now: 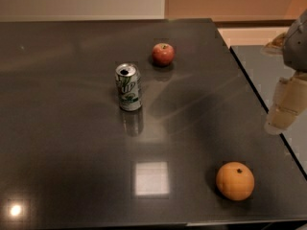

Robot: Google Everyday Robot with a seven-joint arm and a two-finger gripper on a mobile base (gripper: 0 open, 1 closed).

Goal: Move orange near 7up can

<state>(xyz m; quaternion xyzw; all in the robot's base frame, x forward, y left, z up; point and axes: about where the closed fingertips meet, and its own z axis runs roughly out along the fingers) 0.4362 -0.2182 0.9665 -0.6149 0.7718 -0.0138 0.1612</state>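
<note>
My gripper will move to the orange's sides (235, 180) next and close there, because the orange has to move near the 7up can.
The orange (234, 181) lies on the dark table (62, 128) near its front right corner. The 7up can (128, 86) stands upright near the middle of the table, well to the left of and behind the orange. My gripper (283, 109) hangs at the right edge of the view, above the table's right edge, behind and to the right of the orange and apart from it. It holds nothing that I can see.
A small red apple (163, 54) sits behind and to the right of the can. The table's right edge runs close to the gripper, with a second dark surface (261, 66) beyond it. A bright light reflection (151, 178) lies left of the orange.
</note>
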